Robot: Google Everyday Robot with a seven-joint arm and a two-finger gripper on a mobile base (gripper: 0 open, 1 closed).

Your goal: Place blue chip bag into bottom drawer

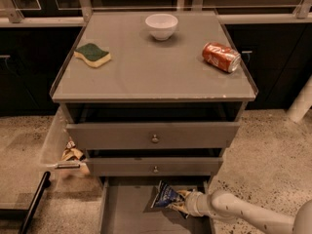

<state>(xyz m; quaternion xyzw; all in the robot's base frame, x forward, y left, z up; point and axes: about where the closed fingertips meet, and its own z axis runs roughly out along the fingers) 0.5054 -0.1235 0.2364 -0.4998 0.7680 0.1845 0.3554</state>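
Note:
The blue chip bag, hanging over the open bottom drawer, will be put down by my gripper on the bottom drawer's grey bottom, near its middle (162,200).
The blue chip bag (166,197) is a crinkled dark-blue foil bag held over the right part of the open bottom drawer (126,213), a flat grey tray pulled out under the cabinet. My gripper (181,201) reaches in from the lower right on a white arm and is shut on the bag's right end. The bag hangs just below the front of the middle drawer (155,166), tilted, its lower edge close to the tray floor.
On the cabinet top (151,77) stand a white bowl (161,26), a green-and-yellow sponge (92,54) and a red soda can (222,56) lying on its side. The top drawer (154,134) is shut. Crumpled paper (72,155) lies left of the cabinet.

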